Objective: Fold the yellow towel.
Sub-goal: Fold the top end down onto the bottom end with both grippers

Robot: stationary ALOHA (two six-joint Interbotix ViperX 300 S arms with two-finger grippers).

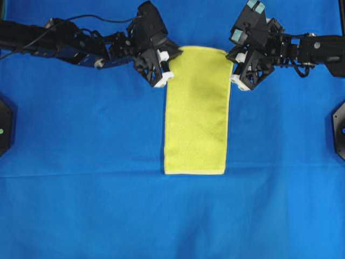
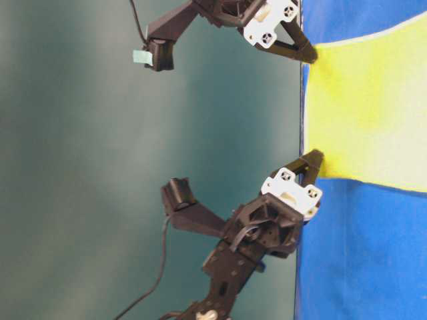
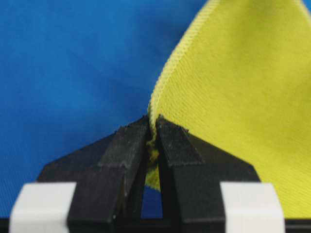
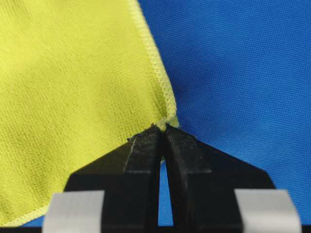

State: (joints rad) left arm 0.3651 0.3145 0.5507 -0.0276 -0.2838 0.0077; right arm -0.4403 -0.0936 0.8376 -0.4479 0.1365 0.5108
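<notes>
The yellow towel corner in my right gripper will be let go just inside the towel's near corner (image 1: pixel 221 161) on the same side.
The yellow towel (image 1: pixel 197 118) lies on the blue cloth as a long narrow strip running from the far middle toward me, near end flat and hem showing. My left gripper (image 1: pixel 178 53) is shut on the strip's far left corner; in the left wrist view its black tips (image 3: pixel 152 127) pinch the pale hem of the towel (image 3: pixel 243 97). My right gripper (image 1: pixel 230 55) is shut on the far right corner, the hem's tip poking out between its tips (image 4: pixel 163 128) beside the towel (image 4: pixel 73 97). The table-level view shows the towel (image 2: pixel 367 113) stretched between both grippers.
A blue cloth (image 1: pixel 81 162) covers the whole table, with a faint crease running across it near the towel's near end. Black fixtures sit at the left edge (image 1: pixel 4 127) and right edge (image 1: pixel 338 127). Both arms reach in from the far corners.
</notes>
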